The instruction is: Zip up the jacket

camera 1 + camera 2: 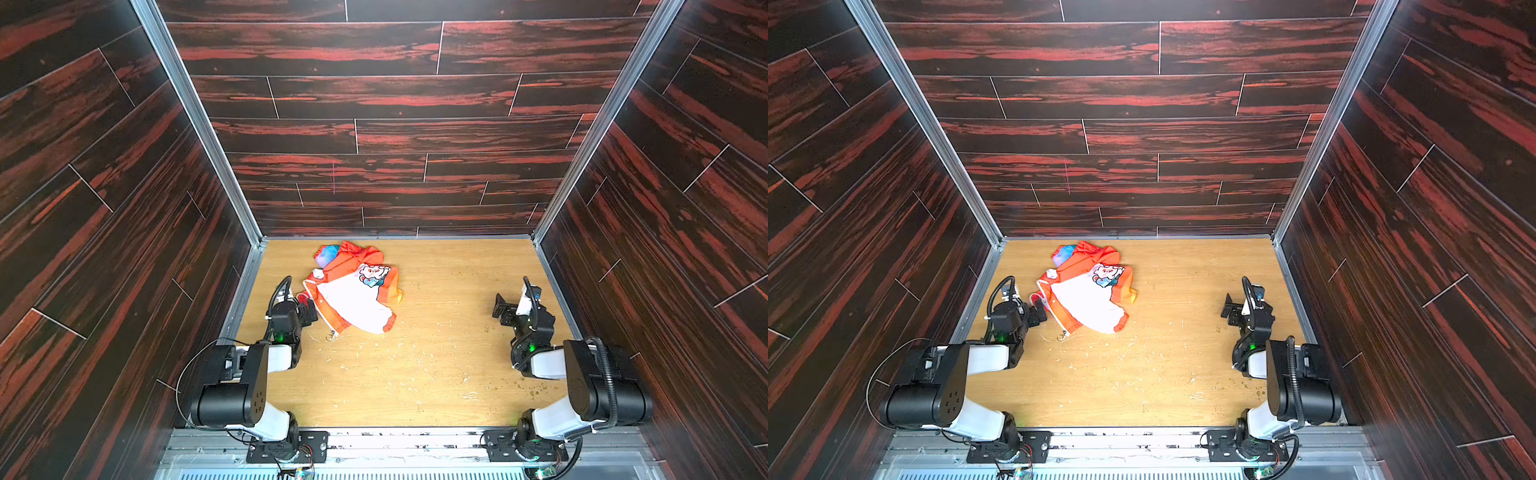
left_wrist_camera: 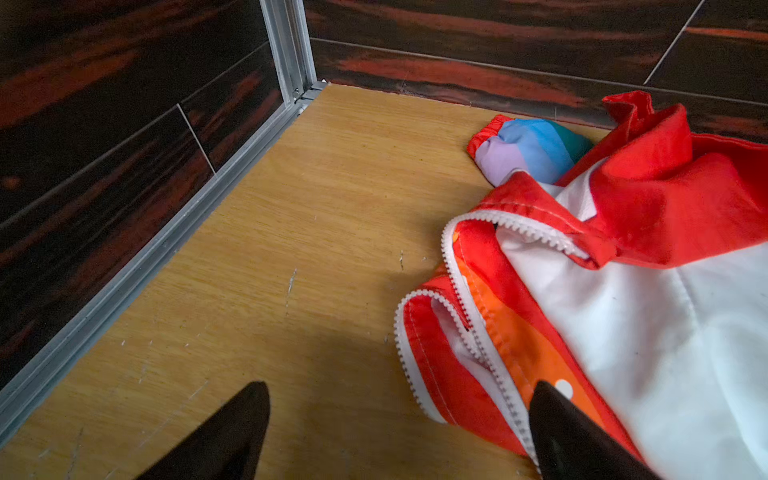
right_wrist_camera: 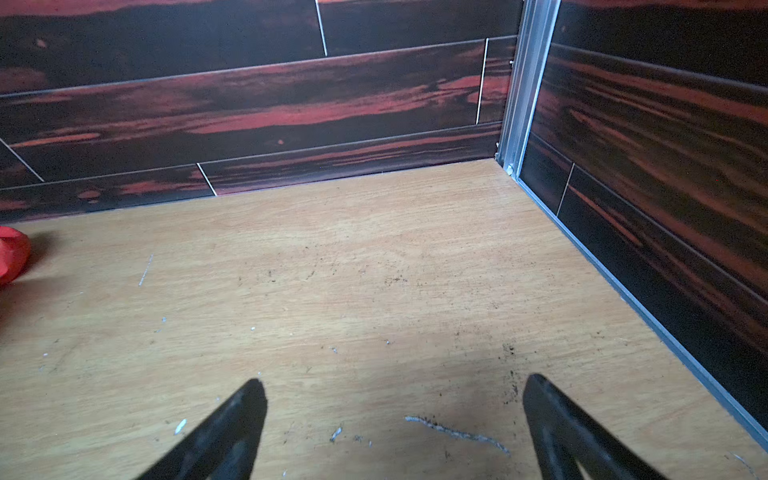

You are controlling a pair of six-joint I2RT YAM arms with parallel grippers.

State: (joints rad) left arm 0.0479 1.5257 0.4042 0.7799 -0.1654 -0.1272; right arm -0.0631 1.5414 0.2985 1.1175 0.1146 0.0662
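Note:
I will close my left gripper on the jacket at its red corner [image 1: 325,280] [image 2: 593,254], where the white zipper teeth end by the rainbow-striped sleeve.
The jacket [image 1: 353,291] [image 1: 1088,293] lies crumpled at the back left of the wooden table, white side up, with orange-red trim and a cartoon print. In the left wrist view the jacket [image 2: 623,316] shows its white zipper teeth [image 2: 455,266] in separate rows, and a rainbow-striped sleeve [image 2: 528,145] pokes out behind. My left gripper [image 1: 309,311] [image 1: 1040,312] [image 2: 403,386] is open at the jacket's left edge, one fingertip [image 2: 552,411] over the zipper edge. Far off at the right, my right gripper [image 1: 500,307] [image 1: 1229,307] [image 3: 397,380] is open over bare wood, holding nothing. A red bit of the jacket [image 3: 10,253] shows at that view's edge.
Dark red-streaked wall panels with aluminium corner posts [image 1: 199,120] close in the table [image 1: 436,374] on three sides. A small metal ring [image 1: 330,336] lies by the jacket's near hem. Pale scratches and dark crumbs [image 3: 457,434] dot the wood.

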